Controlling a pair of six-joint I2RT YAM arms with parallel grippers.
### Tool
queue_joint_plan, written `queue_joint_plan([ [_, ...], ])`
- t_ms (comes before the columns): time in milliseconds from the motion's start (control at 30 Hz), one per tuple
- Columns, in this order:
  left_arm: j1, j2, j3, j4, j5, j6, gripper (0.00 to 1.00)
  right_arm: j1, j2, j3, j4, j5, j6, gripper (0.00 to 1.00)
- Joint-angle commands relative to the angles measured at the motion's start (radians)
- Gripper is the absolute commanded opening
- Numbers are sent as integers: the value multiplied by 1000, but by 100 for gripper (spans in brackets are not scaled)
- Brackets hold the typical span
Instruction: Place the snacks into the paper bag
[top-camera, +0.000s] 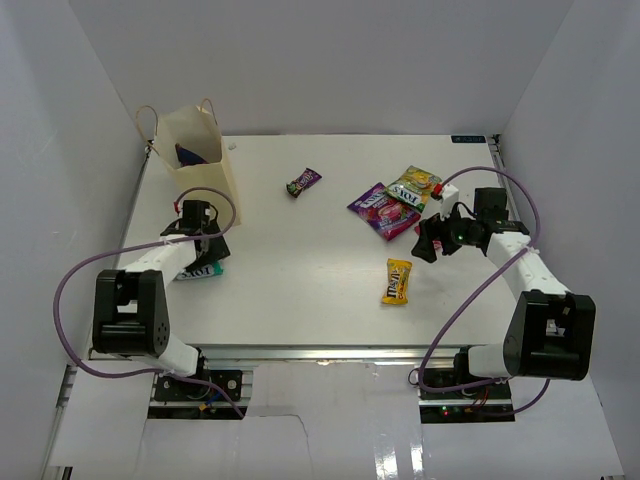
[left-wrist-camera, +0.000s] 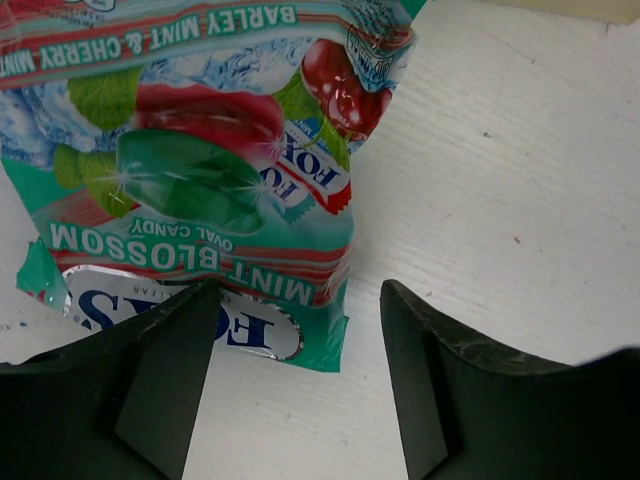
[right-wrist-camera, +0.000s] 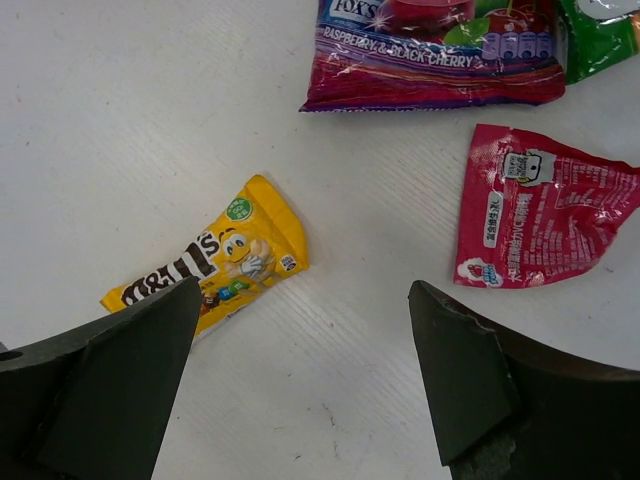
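Note:
The robot's right gripper will next go to the purple-pink packet and close on its near corner (top-camera: 411, 218) (right-wrist-camera: 528, 84) beside the green-yellow packet.
The paper bag (top-camera: 205, 140) stands at the far left with a dark purple packet (top-camera: 189, 155) inside it. My left gripper (top-camera: 212, 250) is open just in front of the bag, over a teal packet (top-camera: 200, 272), which fills the left wrist view (left-wrist-camera: 200, 180). The middle of the packet's near edge lies under my left finger (left-wrist-camera: 150, 390). My right gripper (top-camera: 430, 240) is open and empty above bare table (right-wrist-camera: 300, 380). Around it lie a yellow packet (right-wrist-camera: 215, 265), a red-pink packet (right-wrist-camera: 540, 220) and a purple-pink packet (right-wrist-camera: 440, 50). The green-yellow packet (top-camera: 415, 185) lies beyond them.
A small dark purple packet (top-camera: 303, 182) lies alone at the far middle. The yellow packet (top-camera: 398, 280) lies in front of the right gripper. A small red and white part of my right arm shows by the green-yellow packet. White walls enclose the table (top-camera: 300, 300) on three sides.

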Motion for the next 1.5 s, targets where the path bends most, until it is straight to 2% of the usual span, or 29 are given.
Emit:
queue_joint_plan([
  [0,-23,37,37,82,-85,62,75,3,12,-8,-33,-95,-68,90],
  [133,-44,57,33,85,-189,91,72,3,12,-16,-51,-126,-94,90],
  [300,-54,60,-7,87,-222,88,61,3,13,-16,-65,-146,-109,90],
  [333,-54,61,-12,84,-217,90,51,3,13,-14,-66,-149,-112,90],
  [400,-54,58,-12,71,-193,85,40,3,15,-10,-73,-155,-112,90],
  [433,-52,45,-13,67,-185,82,30,3,15,-2,-76,-157,-115,90],
  [500,-55,22,-20,53,-162,67,22,3,13,7,-82,-163,-115,90],
  [533,-57,6,-23,50,-153,62,15,3,12,15,-88,-164,-115,90],
  [700,-67,-178,-46,1,-84,21,0,3,-3,29,-97,-177,-117,90],
  [767,-69,-259,-61,-24,-6,8,0,3,-9,32,-106,-181,-120,90],
  [833,-67,-403,-60,-42,60,-2,0,3,-16,35,-106,-181,-123,90],
  [900,-67,-503,-47,-77,85,-30,0,3,-20,39,-112,-181,-128,90],
  [933,-67,-588,-18,-93,90,-36,0,3,-20,42,-112,-180,-129,90],
  [1033,-67,-669,60,-145,87,-50,0,3,-16,52,-116,-178,-132,90],
  [1067,-67,-670,130,-153,88,-48,0,3,-11,53,-117,-177,-134,90],
  [1133,-67,-634,212,-153,108,-44,0,3,0,64,-119,-178,-135,90],
  [1233,-67,-553,411,-119,145,-24,0,3,13,84,-120,-180,-135,90],
  [1267,-67,-479,516,-96,146,-16,0,3,18,88,-122,-183,-134,90],
  [1467,-63,-158,854,-55,107,90,0,3,18,105,-119,-186,-132,90],
])
